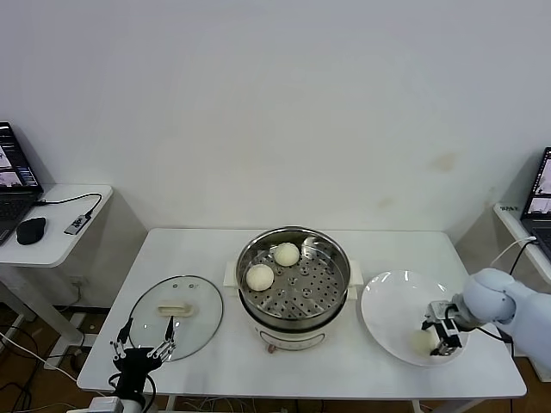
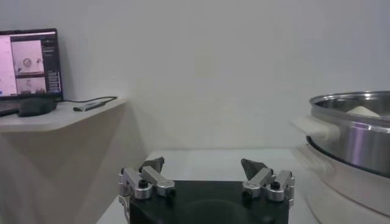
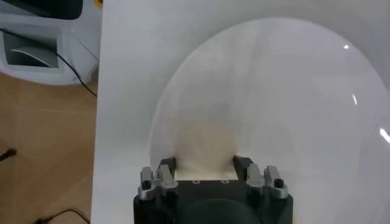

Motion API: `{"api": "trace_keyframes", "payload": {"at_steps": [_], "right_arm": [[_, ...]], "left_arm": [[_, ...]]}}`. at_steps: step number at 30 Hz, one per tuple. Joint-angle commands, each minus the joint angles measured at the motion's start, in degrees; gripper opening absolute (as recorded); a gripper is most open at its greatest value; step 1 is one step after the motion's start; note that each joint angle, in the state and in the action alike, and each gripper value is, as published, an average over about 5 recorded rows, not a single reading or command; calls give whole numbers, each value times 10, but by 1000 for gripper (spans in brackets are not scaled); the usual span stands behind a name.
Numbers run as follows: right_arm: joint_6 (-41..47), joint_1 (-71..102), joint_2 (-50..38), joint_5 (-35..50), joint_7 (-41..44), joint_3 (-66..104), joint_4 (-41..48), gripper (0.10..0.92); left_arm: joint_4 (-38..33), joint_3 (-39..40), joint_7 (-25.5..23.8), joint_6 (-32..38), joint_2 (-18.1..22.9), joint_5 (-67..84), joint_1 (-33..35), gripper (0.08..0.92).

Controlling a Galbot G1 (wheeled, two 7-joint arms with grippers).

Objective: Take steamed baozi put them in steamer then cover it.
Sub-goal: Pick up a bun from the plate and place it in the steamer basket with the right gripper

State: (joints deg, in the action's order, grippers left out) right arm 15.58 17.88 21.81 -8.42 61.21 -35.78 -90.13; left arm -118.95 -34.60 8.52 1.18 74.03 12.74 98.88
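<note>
Next, my right gripper lets go of the baozi on the front part of the steamer's perforated tray [image 1: 293, 300], where it is clear of both other baozi.
The steamer [image 1: 331, 258] stands mid-table with two baozi on its perforated tray, one at the back [image 1: 287, 254] and one toward its left side [image 1: 260, 276]. On the white plate [image 1: 392, 301] to the right lies another baozi [image 1: 424, 339]. My right gripper [image 1: 444, 334] is down on the plate, shut on that baozi [image 3: 206, 149], a finger pressed against each side. My left gripper [image 1: 140, 344] hangs open at the table's front left corner, beside the glass lid [image 1: 176, 317]. Its fingertips [image 2: 253, 167] hold nothing.
Side desks flank the table: the left one [image 1: 60, 241] carries a laptop, mouse [image 1: 31, 230] and cable; another laptop [image 1: 539, 202] sits on the right one. The steamer's rim [image 2: 350, 103] shows close by in the left wrist view.
</note>
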Motion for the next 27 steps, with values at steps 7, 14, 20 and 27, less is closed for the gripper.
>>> {"api": "trace_keyframes", "payload": {"at_steps": [7, 14, 20, 27], "right_arm": [[4, -238, -39, 96, 24, -96, -27, 586], [17, -429, -3, 164, 25, -197, -32, 588], [30, -573, 76, 220, 8, -303, -32, 594], [11, -601, 194, 295, -42, -355, -35, 594]], "left_arm": [[-3, 4, -1, -2, -7, 2, -9, 823], [-3, 8, -2, -3, -10, 3, -14, 823], [-8, 9, -2, -5, -10, 3, -16, 823], [-10, 5, -2, -4, -6, 4, -15, 823]]}}
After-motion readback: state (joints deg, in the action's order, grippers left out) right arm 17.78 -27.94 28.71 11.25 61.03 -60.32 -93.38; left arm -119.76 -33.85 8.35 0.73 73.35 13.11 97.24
